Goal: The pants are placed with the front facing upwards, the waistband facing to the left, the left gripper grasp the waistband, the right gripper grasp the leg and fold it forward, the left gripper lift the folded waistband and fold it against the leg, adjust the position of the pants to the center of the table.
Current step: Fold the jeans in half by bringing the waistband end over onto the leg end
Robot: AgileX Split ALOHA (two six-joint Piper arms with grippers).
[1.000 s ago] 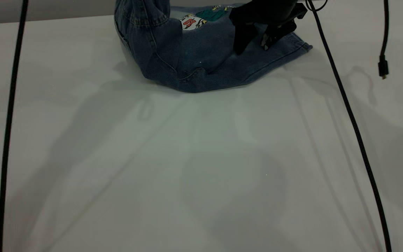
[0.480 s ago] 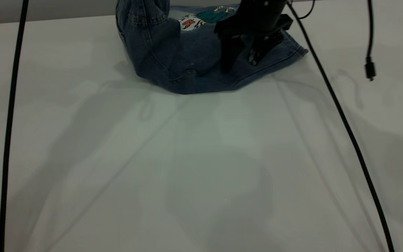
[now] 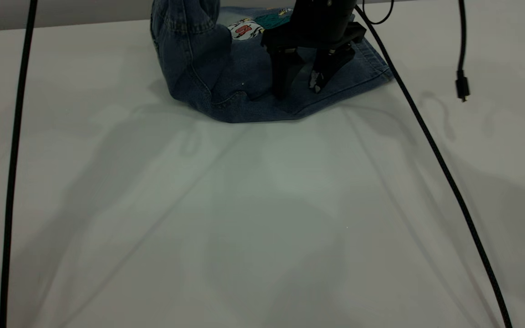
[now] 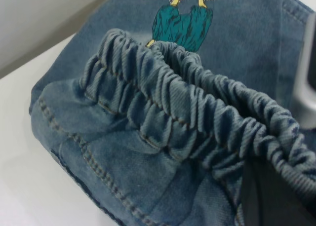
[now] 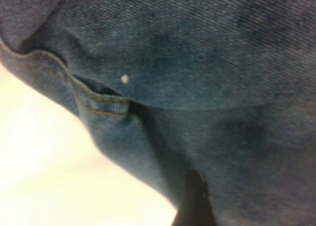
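Observation:
My left gripper is going to let go of the waistband over the leg's far hem (image 3: 363, 18).
The blue denim pants (image 3: 244, 77) lie folded at the far edge of the table (image 3: 262, 205). Their left part rises out of the exterior view's top edge. My right gripper (image 3: 300, 85) stands open over the leg, both fingertips down on the denim near the folded edge. In the right wrist view one dark fingertip (image 5: 195, 204) rests against the denim (image 5: 197, 53). My left gripper (image 4: 270, 176) is shut on the ruched waistband (image 4: 197, 102) and holds it up. Only one dark jaw shows under the gathers. A printed figure (image 4: 182, 23) shows on the cloth beyond.
A black cable (image 3: 14, 150) hangs down the left side. Another cable (image 3: 426, 136) runs from the right arm across the table's right half. A short cable with a loose plug (image 3: 461, 86) dangles at the far right. A grey part (image 4: 306, 83) stands beside the waistband.
My right gripper has moved left and a little toward the near side, staying open on the leg. The pants have slid left with it. The waistband stays lifted.

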